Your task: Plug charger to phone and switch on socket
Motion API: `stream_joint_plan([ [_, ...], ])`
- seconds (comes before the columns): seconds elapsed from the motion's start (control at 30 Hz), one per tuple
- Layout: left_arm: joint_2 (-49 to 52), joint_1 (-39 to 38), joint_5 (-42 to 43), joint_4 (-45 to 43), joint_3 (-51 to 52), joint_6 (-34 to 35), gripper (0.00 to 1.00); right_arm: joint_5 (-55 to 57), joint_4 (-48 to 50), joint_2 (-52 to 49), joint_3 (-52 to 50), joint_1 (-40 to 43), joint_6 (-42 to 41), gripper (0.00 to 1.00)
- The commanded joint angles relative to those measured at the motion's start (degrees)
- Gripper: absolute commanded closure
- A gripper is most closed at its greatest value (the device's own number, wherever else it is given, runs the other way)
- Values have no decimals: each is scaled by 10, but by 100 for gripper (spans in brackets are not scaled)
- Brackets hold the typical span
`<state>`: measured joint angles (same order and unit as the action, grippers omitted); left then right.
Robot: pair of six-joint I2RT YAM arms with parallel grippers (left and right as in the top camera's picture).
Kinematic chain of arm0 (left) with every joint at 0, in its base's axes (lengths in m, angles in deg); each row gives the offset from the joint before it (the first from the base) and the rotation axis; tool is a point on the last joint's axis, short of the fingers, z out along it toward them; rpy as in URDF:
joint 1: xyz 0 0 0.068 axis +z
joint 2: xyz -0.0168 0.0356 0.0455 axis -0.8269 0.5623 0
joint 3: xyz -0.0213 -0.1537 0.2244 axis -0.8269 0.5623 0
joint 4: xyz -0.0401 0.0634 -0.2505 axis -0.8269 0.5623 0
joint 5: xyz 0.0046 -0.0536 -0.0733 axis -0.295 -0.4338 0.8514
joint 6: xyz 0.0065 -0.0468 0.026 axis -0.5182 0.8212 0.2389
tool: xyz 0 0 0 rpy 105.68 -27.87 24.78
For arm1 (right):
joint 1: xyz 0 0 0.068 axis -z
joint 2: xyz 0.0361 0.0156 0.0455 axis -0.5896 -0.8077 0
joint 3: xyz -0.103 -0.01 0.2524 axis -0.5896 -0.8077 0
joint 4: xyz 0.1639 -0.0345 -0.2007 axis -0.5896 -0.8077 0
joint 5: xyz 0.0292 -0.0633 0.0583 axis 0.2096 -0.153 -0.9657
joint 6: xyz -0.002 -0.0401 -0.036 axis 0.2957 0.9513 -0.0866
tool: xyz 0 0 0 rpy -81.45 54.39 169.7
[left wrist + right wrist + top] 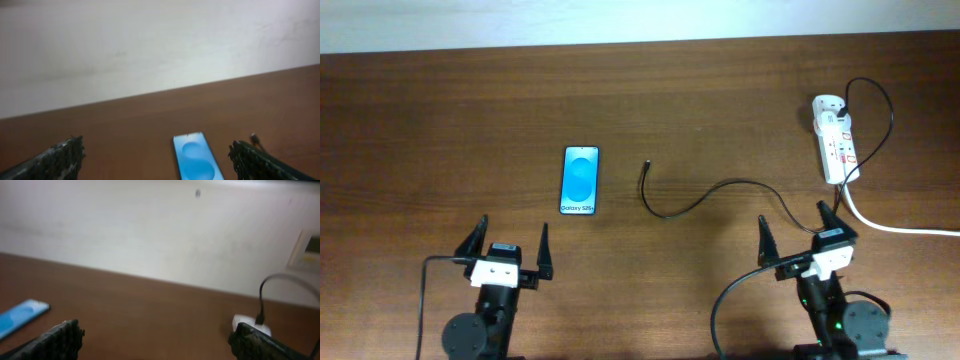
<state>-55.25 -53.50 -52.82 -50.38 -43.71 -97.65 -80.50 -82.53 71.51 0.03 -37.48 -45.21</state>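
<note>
Next, I close my left gripper on the long sides of the phone (580, 174) (194, 156) near its middle, leaving the phone's bottom end free for the charger.
The phone (580, 180) lies flat on the wooden table, blue screen up; it also shows in the left wrist view (197, 160) and the right wrist view (22, 316). The charger cable (705, 200) curves across the table, its plug tip (646, 166) lying right of the phone, apart from it; the tip shows in the left wrist view (255, 138). The cable's other end is plugged into the white socket (834, 138), also in the right wrist view (250, 324). My left gripper (508, 243) is open and empty near the front edge. My right gripper (798, 228) is open and empty.
The socket's thick white cord (890, 226) runs off to the right edge. A pale wall (150, 45) stands behind the table's far edge.
</note>
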Motion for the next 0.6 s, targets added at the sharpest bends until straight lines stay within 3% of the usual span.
stream_joint_plan([
  [0.0,48,2,40,2,-66,10,1,-28,-6,-30,63,-5,-8,2],
  [0.1,109,2,57,19,-117,10,1,-47,-25,-85,122,-5,-8,2],
  [0.4,392,2,104,117,-361,9,1,-46,-241,-356,402,-5,-7,2],
  [0.57,593,1,153,269,-552,9,1,-46,-355,-483,542,-5,-7,2],
])
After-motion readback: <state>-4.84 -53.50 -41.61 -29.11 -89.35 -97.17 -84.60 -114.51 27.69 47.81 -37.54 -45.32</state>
